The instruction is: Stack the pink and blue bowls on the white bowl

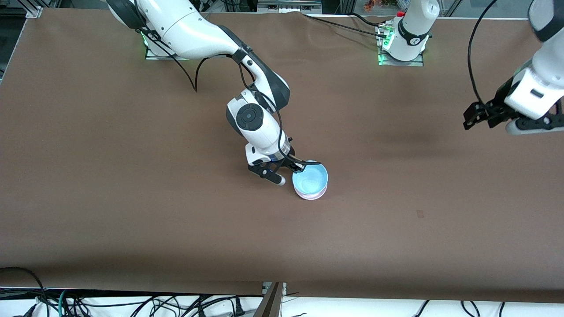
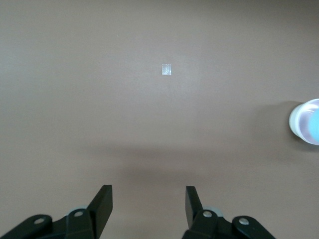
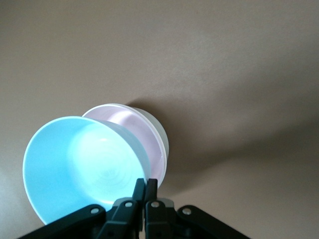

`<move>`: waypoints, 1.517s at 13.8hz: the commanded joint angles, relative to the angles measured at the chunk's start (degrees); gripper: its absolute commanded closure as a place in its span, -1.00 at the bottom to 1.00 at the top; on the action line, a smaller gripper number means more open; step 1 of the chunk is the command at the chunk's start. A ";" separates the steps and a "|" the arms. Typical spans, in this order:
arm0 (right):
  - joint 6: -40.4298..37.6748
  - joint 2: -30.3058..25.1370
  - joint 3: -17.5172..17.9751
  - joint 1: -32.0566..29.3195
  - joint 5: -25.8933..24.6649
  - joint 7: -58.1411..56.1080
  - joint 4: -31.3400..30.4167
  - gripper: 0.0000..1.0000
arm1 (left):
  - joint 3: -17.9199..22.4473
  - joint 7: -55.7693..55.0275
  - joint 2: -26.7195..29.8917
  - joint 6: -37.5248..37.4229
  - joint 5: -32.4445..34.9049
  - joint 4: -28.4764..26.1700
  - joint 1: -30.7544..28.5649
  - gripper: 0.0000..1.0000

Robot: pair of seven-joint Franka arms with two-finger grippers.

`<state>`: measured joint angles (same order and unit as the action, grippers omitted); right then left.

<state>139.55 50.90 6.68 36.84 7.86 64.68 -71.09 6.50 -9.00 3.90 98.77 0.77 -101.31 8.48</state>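
Observation:
Next, I let go of the blue bowl with my right gripper inside the pink bowl (image 1: 310, 182) (image 3: 130, 140), which sits nested in the white bowl.
The light blue bowl (image 1: 310, 178) is on top of the pale pink bowl (image 1: 309, 196) near the middle of the table. In the right wrist view the blue bowl (image 3: 79, 164) is tilted against the pink bowl (image 3: 130, 123), which is nested in the white bowl (image 3: 161, 135). My right gripper (image 1: 301, 167) is shut on the blue bowl's rim, with its fingertips (image 3: 139, 185) pinching the edge. My left gripper (image 1: 478, 119) is open and empty, waiting high over the left arm's end of the table; its fingers (image 2: 103, 199) show bare cloth between them.
Brown cloth (image 1: 132, 198) covers the whole table. A small piece of tape (image 2: 166, 69) lies on it, also seen in the front view (image 1: 420, 214). The bowl stack shows at the edge of the left wrist view (image 2: 306, 122). Cables run along the table's near edge (image 1: 132, 304).

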 commanded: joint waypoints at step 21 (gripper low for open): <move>3.36 3.07 -3.60 2.89 -0.92 3.77 3.24 -0.84 | -1.58 -0.67 -6.01 -17.56 0.55 18.96 1.01 -1.00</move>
<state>143.26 53.52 3.86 38.97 7.77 65.62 -70.10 4.91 -9.00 -1.07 82.63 0.84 -84.01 9.13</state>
